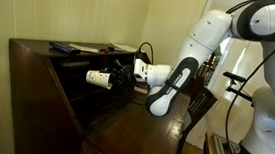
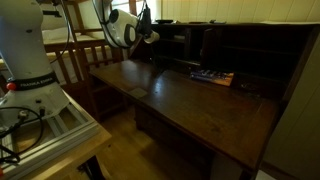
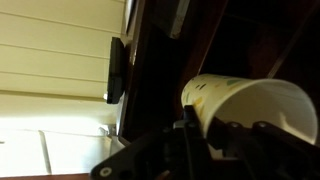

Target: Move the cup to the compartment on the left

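Next, I release the white cup inside the desk's end compartment (image 1: 73,69) below the flat items on the desk top.
A white cup with small yellow-green marks (image 1: 97,79) lies sideways in my gripper (image 1: 118,76), which is shut on it. The cup is held in the air inside the open front of the dark wooden desk (image 1: 37,78), above the writing surface and level with the compartments. In the wrist view the cup (image 3: 250,105) fills the right side, its open mouth to the right, with my gripper's fingers (image 3: 212,135) clamped on its rim. In an exterior view my gripper (image 2: 141,27) reaches into the desk's compartments (image 2: 205,45), and the cup is visible there.
A flat dark object with coloured marks (image 2: 212,76) lies on the writing surface (image 2: 190,105). Flat items (image 1: 75,47) rest on the desk top. A wooden chair (image 1: 197,107) stands beside the arm. White panelled wall (image 3: 50,50) shows beyond the desk's side.
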Tool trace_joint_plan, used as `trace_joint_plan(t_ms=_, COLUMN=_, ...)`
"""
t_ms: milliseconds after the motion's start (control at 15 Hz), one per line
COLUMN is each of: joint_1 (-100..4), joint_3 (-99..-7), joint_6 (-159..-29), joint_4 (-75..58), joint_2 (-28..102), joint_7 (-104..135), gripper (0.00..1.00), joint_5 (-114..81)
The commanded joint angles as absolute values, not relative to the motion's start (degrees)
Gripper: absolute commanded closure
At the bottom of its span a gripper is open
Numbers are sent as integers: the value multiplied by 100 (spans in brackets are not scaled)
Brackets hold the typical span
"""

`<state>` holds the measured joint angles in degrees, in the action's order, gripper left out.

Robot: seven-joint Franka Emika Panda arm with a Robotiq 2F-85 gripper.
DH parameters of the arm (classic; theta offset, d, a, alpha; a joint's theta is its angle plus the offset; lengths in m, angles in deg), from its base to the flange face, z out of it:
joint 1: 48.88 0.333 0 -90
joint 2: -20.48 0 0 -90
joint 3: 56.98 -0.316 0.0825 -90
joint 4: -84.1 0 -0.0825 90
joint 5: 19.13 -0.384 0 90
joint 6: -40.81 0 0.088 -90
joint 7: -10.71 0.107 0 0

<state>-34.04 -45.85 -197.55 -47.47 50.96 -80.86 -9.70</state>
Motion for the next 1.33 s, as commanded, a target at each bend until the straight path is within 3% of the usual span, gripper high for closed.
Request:
trace_joint_plan(t_ms=0, joint_1=-3456, joint_3=-4790, joint_6=-20004, joint_4=-4563, joint_2=5249, joint_7=-8392, gripper=98, joint_5=-1441)
trace_joint_plan(t_ms=533, joint_1=-2897, joint_3=-4917, joint_6=-20101, joint_4=-3612, joint_2=5742, joint_7=-8669, gripper=98, joint_5=-3251)
trace_joint_plan(t_ms=1267, joint_1=-2970, joint_3=-4855, joint_6=-19366, joint_4=-2175, joint_2=6585, joint_7=-8943, gripper=98, joint_5=-3327)
